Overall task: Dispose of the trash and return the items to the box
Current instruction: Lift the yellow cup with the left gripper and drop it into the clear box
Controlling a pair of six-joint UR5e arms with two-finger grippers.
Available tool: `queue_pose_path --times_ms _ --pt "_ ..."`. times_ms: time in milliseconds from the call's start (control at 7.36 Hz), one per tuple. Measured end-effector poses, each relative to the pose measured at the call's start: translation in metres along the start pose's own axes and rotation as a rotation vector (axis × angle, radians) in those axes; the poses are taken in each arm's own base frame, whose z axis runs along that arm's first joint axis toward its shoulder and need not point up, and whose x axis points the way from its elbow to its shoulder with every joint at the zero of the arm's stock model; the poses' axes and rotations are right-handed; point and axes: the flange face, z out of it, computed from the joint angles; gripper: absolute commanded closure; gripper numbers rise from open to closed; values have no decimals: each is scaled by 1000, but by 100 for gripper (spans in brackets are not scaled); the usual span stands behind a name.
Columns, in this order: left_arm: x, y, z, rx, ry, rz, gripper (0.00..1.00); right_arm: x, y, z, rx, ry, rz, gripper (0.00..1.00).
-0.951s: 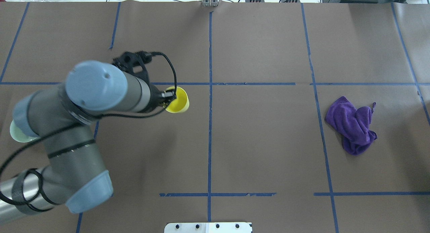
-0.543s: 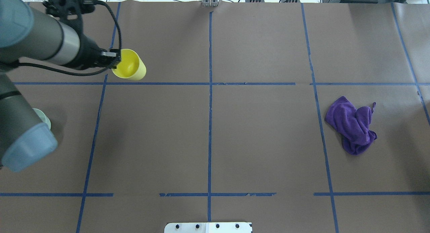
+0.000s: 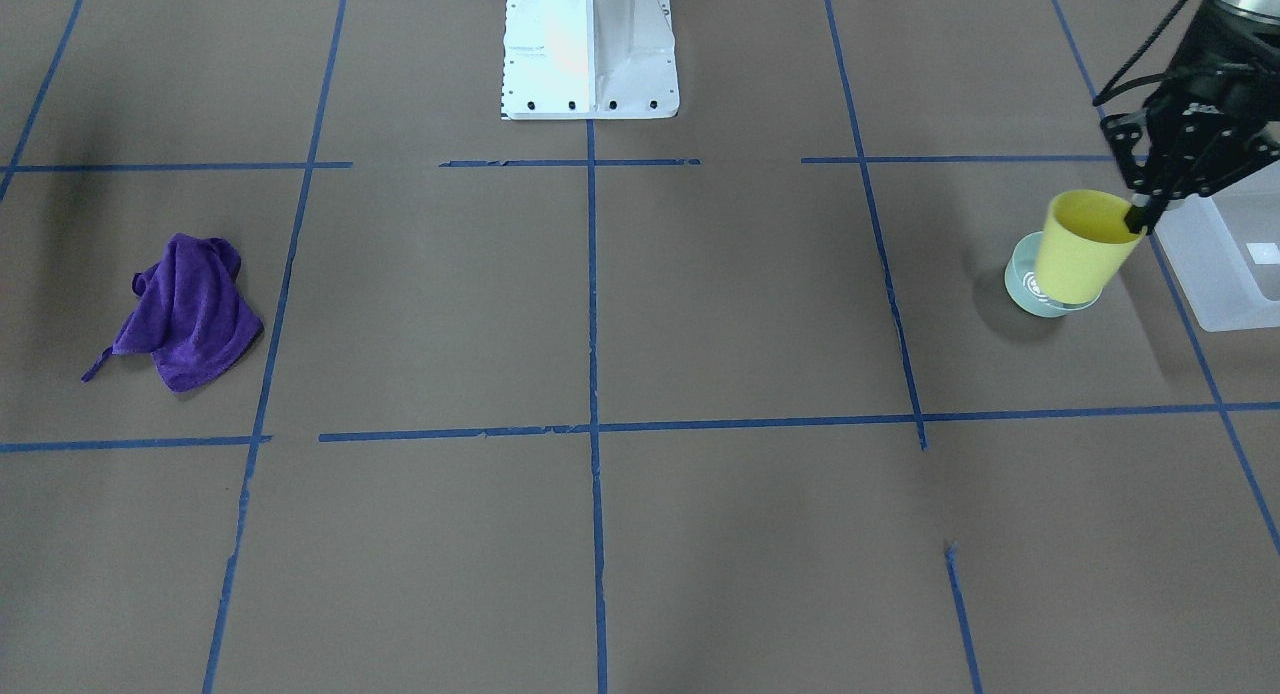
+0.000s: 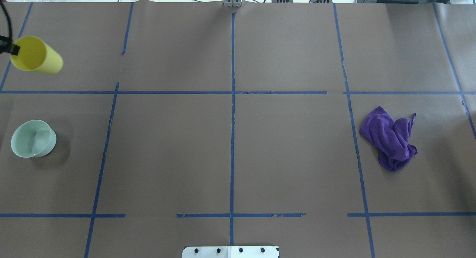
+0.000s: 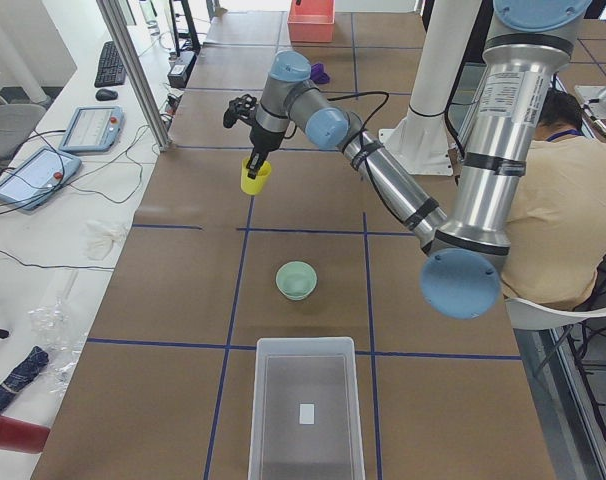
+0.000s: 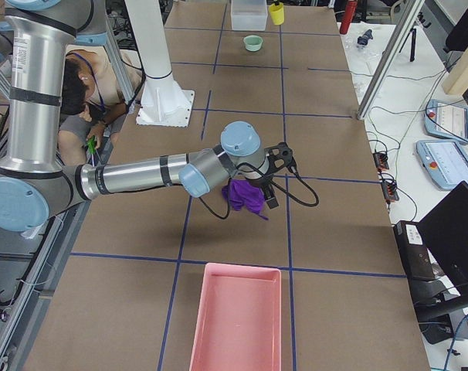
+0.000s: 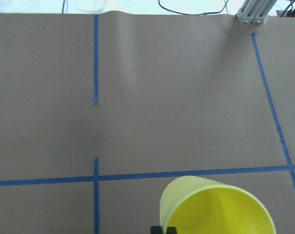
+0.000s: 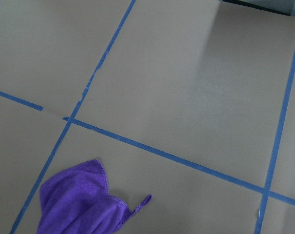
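Note:
Next, I let go of the yellow cup with my left gripper inside the translucent box [image 3: 1216, 218], against its side nearest the mint-green bowl.
My left gripper [image 3: 1140, 219] is shut on the rim of the yellow cup [image 3: 1082, 246] and holds it tilted in the air. The cup hangs above the table near the mint-green bowl [image 3: 1030, 292] and beside the translucent box [image 3: 1225, 274]. In the overhead view the cup [image 4: 36, 59] is at the far left edge and the bowl [image 4: 33, 138] sits alone nearer the robot. The left wrist view shows the cup [image 7: 215, 209] from above, empty. My right gripper [image 6: 269, 188] hovers over a purple cloth [image 6: 245, 195]; I cannot tell whether it is open or shut.
The purple cloth [image 4: 390, 137] lies crumpled on the right side of the brown, blue-taped table. A pink bin [image 6: 235, 317] stands at the table's right end. A red bin [image 5: 311, 20] shows at the far end in the left view.
My left arm has swung left and away from the robot with the yellow cup, leaving the overhead view except for its fingertip. The bowl is now uncovered. The cloth has not moved.

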Motion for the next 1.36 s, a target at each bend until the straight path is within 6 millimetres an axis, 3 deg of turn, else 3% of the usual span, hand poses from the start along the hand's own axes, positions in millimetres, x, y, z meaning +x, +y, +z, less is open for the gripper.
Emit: queue_pose_path --times_ms 272,407,543,679,951,1222,1358 --pt "-155 61 10 -48 -53 154 100 -2 -4 0 5 -2 -7 0" --pt "-224 101 19 -68 -55 202 100 -2 -4 0 4 -2 -7 0" --pt "-268 143 27 -86 -55 224 100 -2 -4 1 4 -2 -8 0" --pt "-289 179 32 -96 -55 227 100 -2 -4 1 2 -3 -8 0" --pt "-302 229 44 -73 -66 176 100 -1 -3 3 -1 -4 -7 0" --pt "-320 280 76 -20 -73 127 100 -1 -1 3 -4 -3 -5 0" --pt "-322 296 89 -13 -54 130 100 -1 -1 4 -5 -3 -5 0"
